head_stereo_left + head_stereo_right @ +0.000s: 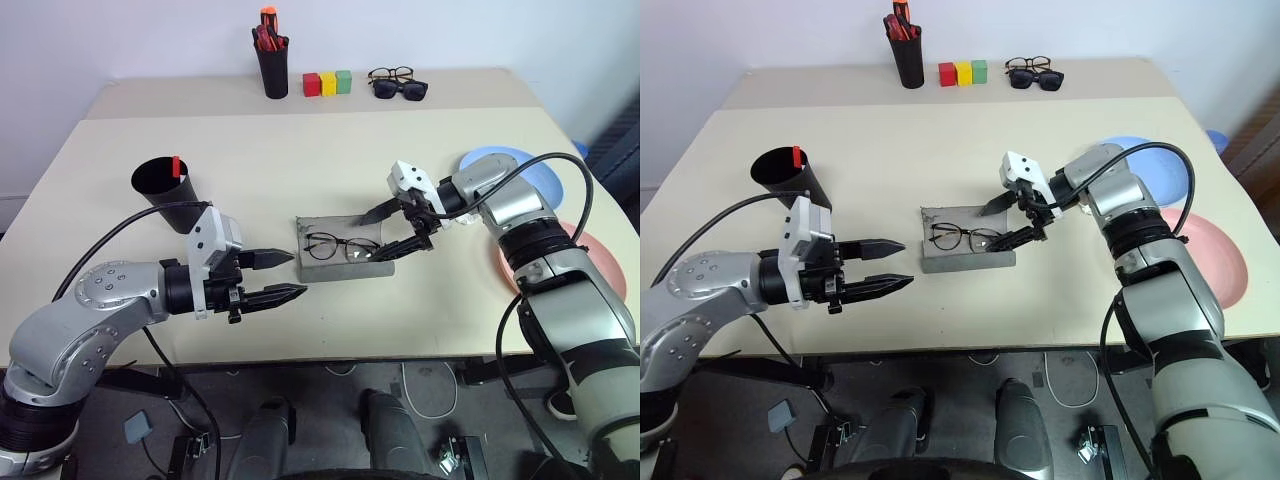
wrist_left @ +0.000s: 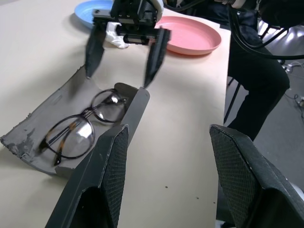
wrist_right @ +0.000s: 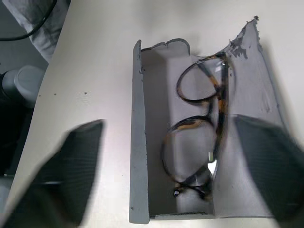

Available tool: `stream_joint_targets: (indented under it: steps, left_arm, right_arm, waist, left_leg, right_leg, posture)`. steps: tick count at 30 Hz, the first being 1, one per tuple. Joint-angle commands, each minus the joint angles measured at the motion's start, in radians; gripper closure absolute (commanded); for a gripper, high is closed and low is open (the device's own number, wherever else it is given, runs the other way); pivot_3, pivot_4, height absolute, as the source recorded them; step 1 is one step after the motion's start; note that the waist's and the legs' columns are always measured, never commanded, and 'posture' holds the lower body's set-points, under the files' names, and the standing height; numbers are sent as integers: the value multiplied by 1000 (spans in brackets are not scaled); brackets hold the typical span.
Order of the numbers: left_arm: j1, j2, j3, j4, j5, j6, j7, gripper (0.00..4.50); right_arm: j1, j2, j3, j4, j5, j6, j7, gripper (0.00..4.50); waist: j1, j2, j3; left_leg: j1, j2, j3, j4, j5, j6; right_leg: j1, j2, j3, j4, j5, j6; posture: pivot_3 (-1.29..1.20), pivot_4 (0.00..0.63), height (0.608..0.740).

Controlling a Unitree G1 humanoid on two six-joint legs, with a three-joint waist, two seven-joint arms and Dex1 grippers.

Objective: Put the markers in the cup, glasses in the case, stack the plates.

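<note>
Next, I close my right gripper on the rim of the pink plate (image 1: 507, 274), on the plate's side toward the grey case, so that I can stack it.
The grey case (image 1: 340, 268) lies open in the middle of the table with the glasses (image 1: 340, 246) lying flat inside it, lenses up. My right gripper (image 1: 382, 232) hovers open at the case's right end, one finger on either side of that end and nothing between them. Left of the case, my left gripper (image 1: 297, 274) is open and empty, pointing at the case's near left corner. The black cup (image 1: 165, 192) stands at the left with a red marker (image 1: 175, 165) poking above its rim. The blue plate (image 1: 540, 180) and the pink plate (image 1: 600, 260) lie apart on the right, behind my right arm.
Along the table's back edge stand a black pen holder (image 1: 272, 68) with red-orange pens, three coloured blocks (image 1: 328, 83), and two other pairs of glasses (image 1: 398, 85). The table's front edge runs just below my left gripper.
</note>
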Motion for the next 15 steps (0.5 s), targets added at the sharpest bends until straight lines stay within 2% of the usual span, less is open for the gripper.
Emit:
stream_joint_targets:
  steps: [1, 4, 8, 11, 15]
  left_arm:
    - [-82, -39, -10, 42, 2, 10, 50, 1728]
    - [-164, -86, -66, 114, 70, -2, 92, 1728]
    - [-312, -160, -189, 295, 247, -46, 156, 1728]
    - [-420, -210, -269, 455, 358, -93, 145, 2584]
    - [-615, -322, -351, 768, 515, -201, 158, 4472]
  right_arm:
    - [-1, -61, -108, -123, 57, 124, 1, 93]
    - [81, -141, -201, -309, 120, 272, -37, 93]
    - [332, -255, -380, -632, 198, 427, -181, 93]
    - [586, -283, -541, -863, 222, 460, -323, 27]
    - [961, -257, -663, -1126, 112, 320, -496, 27]
  waist:
    - [7, 0, 0]
    - [18, 0, 0]
    - [43, -1, 0]
    - [48, -1, 0]
    - [54, -1, 0]
  left_leg:
    - [0, 0, 0, 0, 0, 0]
    - [-1, -1, -1, 0, 0, -1]
    - [-1, -1, -1, -1, 0, -1]
    - [-1, -1, 0, -1, 0, 0]
    - [-1, -1, 1, -1, 1, 0]
  right_leg:
    - [0, 0, 0, 0, 0, 0]
    - [0, 0, 0, 0, 0, 0]
    - [1, 0, -1, -2, 0, 0]
    - [1, 0, 0, -2, 0, 0]
    - [1, -1, 0, -2, 0, 1]
  posture:
    - [0, 150, 740]
    - [0, 150, 740]
    - [0, 150, 740]
    - [0, 150, 740]
    - [0, 150, 740]
